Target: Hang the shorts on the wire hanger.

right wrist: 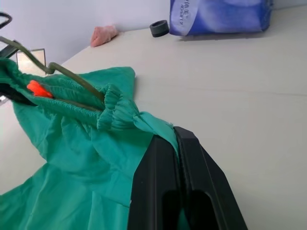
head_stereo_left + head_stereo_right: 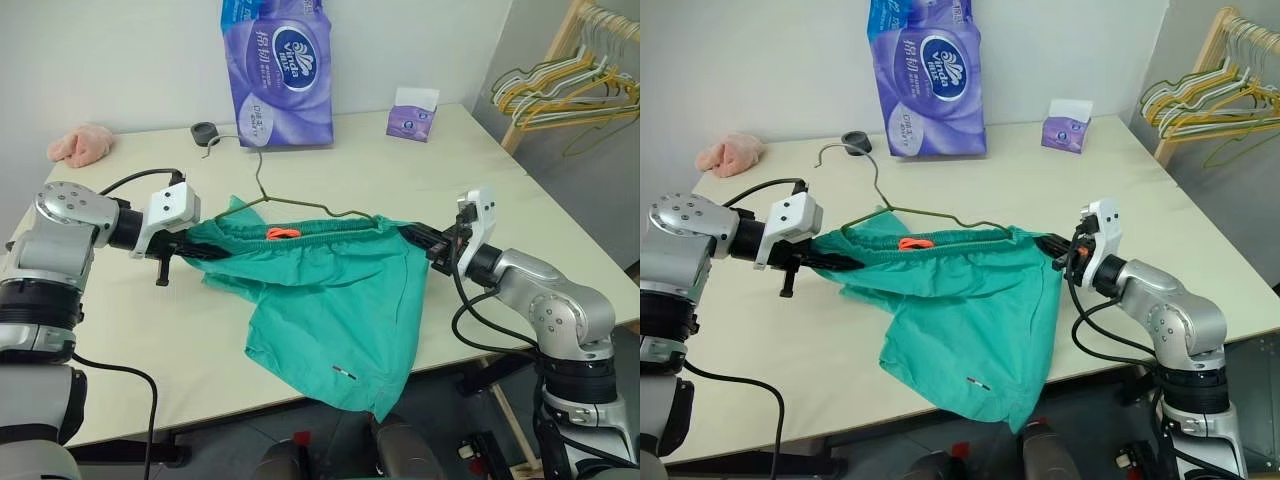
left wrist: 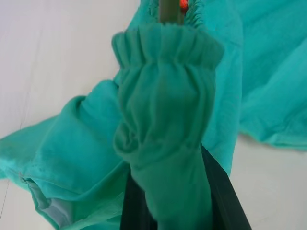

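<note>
The right gripper pinches a thin fold past the hanger's end, so it should open and clasp the waistband (image 2: 376,224) around the hanger's end before the left gripper opens.
The teal-green shorts (image 2: 330,300) hang stretched by their gathered waistband between my two grippers, above the table (image 2: 130,330); one leg droops past its front edge. An orange drawstring (image 2: 282,233) shows at the waist. The thin wire hanger (image 2: 261,180) has its shoulders tucked along the waistband, with the hook rising behind, towards the purple pack. My left gripper (image 2: 195,246) is shut on the waistband's left end, and fabric drapes over its fingers (image 3: 225,201). At the right end, my right gripper (image 2: 425,240) is shut on the cloth, its fingers (image 1: 192,163) pinched together.
A purple tissue pack (image 2: 278,70) stands at the back, with a black ring (image 2: 205,132) beside it and a small tissue box (image 2: 413,112) further right. A pink cloth lump (image 2: 82,145) lies at the back left. A rack of hangers (image 2: 570,85) stands off the table's right.
</note>
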Action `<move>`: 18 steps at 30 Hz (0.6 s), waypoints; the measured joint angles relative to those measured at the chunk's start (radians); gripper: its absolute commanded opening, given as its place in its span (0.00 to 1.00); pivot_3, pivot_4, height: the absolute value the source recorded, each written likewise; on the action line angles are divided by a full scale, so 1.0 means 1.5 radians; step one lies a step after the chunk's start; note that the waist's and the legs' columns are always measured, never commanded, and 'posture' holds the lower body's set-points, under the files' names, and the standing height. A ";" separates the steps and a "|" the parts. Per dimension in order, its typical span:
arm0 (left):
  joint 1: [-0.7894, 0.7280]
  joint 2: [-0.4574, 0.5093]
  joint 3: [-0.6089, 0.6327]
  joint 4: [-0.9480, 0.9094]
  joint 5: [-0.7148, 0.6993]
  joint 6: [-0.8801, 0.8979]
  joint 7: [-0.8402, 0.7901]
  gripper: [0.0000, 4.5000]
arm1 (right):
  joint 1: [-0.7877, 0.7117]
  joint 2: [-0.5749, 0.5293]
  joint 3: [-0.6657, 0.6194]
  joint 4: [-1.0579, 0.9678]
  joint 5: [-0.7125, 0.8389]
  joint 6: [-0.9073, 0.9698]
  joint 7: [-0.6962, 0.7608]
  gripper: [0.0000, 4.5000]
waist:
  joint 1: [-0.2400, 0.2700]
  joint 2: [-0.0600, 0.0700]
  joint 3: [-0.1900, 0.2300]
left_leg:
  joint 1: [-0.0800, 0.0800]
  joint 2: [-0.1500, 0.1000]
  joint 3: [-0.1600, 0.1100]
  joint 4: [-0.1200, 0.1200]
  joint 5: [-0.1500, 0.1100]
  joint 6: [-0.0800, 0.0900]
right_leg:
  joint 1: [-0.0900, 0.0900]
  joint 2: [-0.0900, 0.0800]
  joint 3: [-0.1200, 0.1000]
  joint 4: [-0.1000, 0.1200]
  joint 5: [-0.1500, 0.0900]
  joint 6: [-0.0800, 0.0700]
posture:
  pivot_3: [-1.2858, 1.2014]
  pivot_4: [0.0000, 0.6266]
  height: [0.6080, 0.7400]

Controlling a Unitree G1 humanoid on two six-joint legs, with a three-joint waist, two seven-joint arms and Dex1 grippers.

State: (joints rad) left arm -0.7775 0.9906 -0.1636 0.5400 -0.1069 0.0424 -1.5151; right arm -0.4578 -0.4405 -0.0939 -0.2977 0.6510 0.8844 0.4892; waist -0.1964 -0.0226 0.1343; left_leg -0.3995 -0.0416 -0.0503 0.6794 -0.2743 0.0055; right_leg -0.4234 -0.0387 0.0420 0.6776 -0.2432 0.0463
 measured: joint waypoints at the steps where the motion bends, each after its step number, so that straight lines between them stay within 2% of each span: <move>1: 0.000 0.000 0.000 0.000 0.003 -0.005 0.003 0.00 | 0.000 -0.006 0.001 -0.005 0.000 0.000 0.005 0.00 | 0.001 0.000 0.000 | 0.000 0.000 0.000 0.000 0.000 0.000 | 0.000 0.000 0.000 0.000 0.000 0.000 | 0.43 0.15 1.00; 6: -0.002 -0.004 0.000 0.001 0.009 -0.019 0.048 0.00 | 0.039 -0.061 0.013 -0.054 0.026 0.001 0.069 0.00 | 0.004 0.000 0.000 | 0.000 0.000 0.000 0.000 0.000 0.000 | 0.001 0.000 0.000 0.000 0.000 0.000 | 0.43 0.16 1.00; 12: 0.012 -0.015 0.001 -0.035 0.005 0.017 0.057 0.00 | 0.025 -0.043 0.047 -0.060 0.004 0.001 0.035 0.00 | 0.001 0.000 0.000 | 0.000 0.000 0.000 0.000 0.000 0.000 | 0.000 0.000 0.000 0.000 0.000 0.000 | 0.43 0.15 1.00; 18: 0.057 -0.023 0.003 -0.120 -0.026 0.084 0.025 0.00 | -0.026 -0.028 0.080 -0.028 -0.055 -0.014 0.004 0.00 | 0.000 0.000 0.000 | 0.000 0.000 0.000 0.000 0.000 0.000 | 0.000 0.000 0.000 0.000 0.000 0.000 | 0.43 0.15 1.00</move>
State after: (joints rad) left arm -0.6914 0.9559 -0.1593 0.3607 -0.1464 0.1685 -1.4781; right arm -0.4966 -0.4821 0.0263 -0.3394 0.5686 0.8630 0.4955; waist -0.1957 -0.0228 0.1341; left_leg -0.3996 -0.0412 -0.0507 0.6795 -0.2743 0.0055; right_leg -0.4233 -0.0385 0.0415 0.6776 -0.2434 0.0464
